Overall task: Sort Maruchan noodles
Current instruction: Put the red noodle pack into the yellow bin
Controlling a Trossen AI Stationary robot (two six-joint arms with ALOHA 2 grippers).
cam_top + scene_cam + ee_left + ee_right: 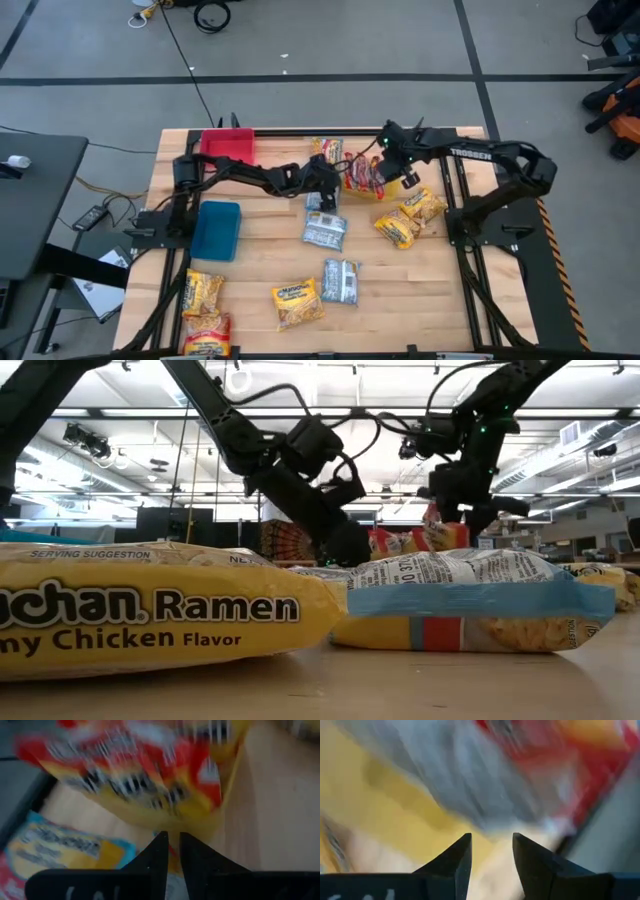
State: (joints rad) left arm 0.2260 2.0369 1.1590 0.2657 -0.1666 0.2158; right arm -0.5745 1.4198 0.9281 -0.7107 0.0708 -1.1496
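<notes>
Red packets heap over the yellow bin's rim, so I need to regrip one with my right gripper and lay it lower inside the bin [388, 191].
A yellow bin with red Maruchan packets [360, 176] sits between my two grippers near the table's far middle. My right gripper [384, 170] [491, 845] is at the bin's right end, fingers a small gap apart with the red packets beyond their tips. My left gripper [324, 188] [173, 845] hovers low by the yellow bin's left end, over a silver-blue packet [320, 202], with only a slit between its fingers. Other packets lie flat on the table. My right gripper is part open by the yellow bin's right end [495, 827], coming from the table's right and slanting down. The red packets look tilted; whether they are clear of the table I cannot tell. Whether my left gripper touches the silver-blue packet below it I cannot tell.
A red bin [228, 145] stands at the far left and a blue bin [217, 228] at the left middle. Two yellow packets [410, 217] lie right of centre, silver-blue packets [325, 230] [340, 281] in the middle, and yellow and red packets [297, 302] [205, 312] near the front edge.
</notes>
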